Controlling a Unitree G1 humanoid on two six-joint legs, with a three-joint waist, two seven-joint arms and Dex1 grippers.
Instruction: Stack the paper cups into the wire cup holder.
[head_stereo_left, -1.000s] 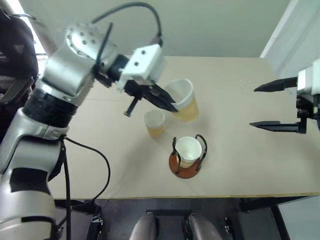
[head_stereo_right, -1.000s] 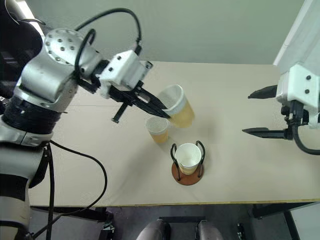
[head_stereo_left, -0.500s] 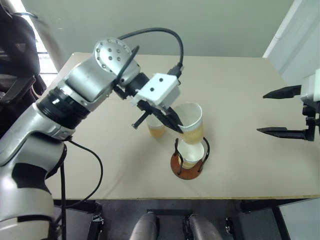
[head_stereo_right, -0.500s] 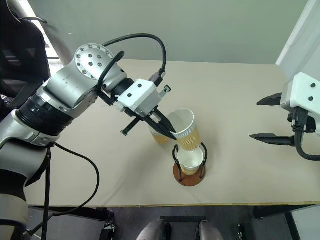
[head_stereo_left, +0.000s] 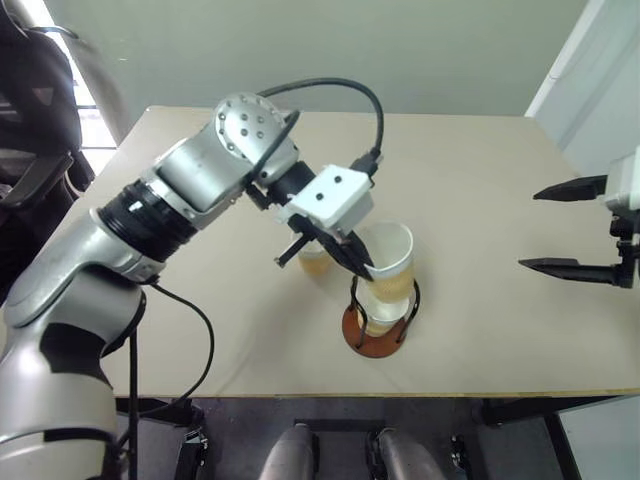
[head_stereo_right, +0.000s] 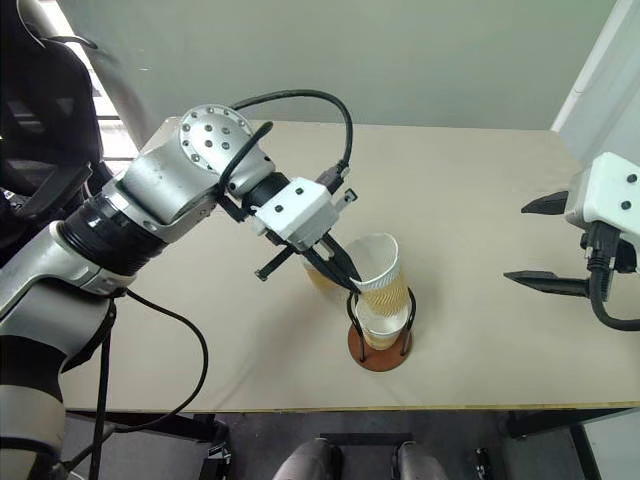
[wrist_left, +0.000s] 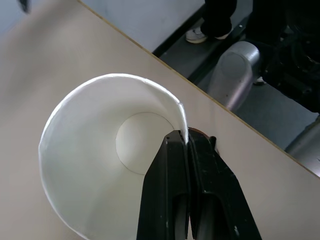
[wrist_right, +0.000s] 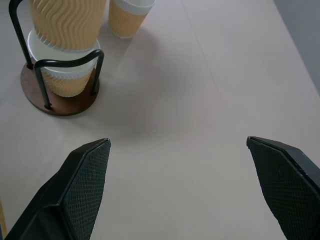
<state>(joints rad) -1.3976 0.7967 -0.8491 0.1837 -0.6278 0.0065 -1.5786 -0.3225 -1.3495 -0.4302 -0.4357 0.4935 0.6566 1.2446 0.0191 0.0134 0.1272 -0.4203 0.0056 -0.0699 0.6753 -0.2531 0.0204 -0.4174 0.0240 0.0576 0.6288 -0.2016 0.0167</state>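
Next, my left gripper lets go of the paper cup inside the second paper cup (head_stereo_left: 383, 302) that stands in the wire cup holder.
My left gripper (head_stereo_left: 365, 270) is shut on the rim of a paper cup (head_stereo_left: 392, 262), one finger inside and one outside (wrist_left: 172, 165). This cup has a ribbed tan wall and leans slightly. Its bottom sits in the mouth of a second paper cup (wrist_right: 62, 70), which stands in the wire cup holder (head_stereo_left: 358, 340) near the table's front edge. A third paper cup (wrist_right: 127, 15) stands on the table just behind the holder, partly hidden by my left gripper. My right gripper (head_stereo_left: 555, 228) hovers open and empty far to the right of the holder.
The beige table (head_stereo_left: 480, 160) spreads wide behind and to the right of the holder, and its front edge (head_stereo_left: 400, 392) runs close below the holder. A black chair (head_stereo_left: 30, 110) stands at the far left. A black cable (head_stereo_left: 190, 330) hangs from my left arm.
My left gripper has carried the held cup from above the table behind the holder, forward and down, onto the cup in the holder. The right gripper stays open in about the same place.
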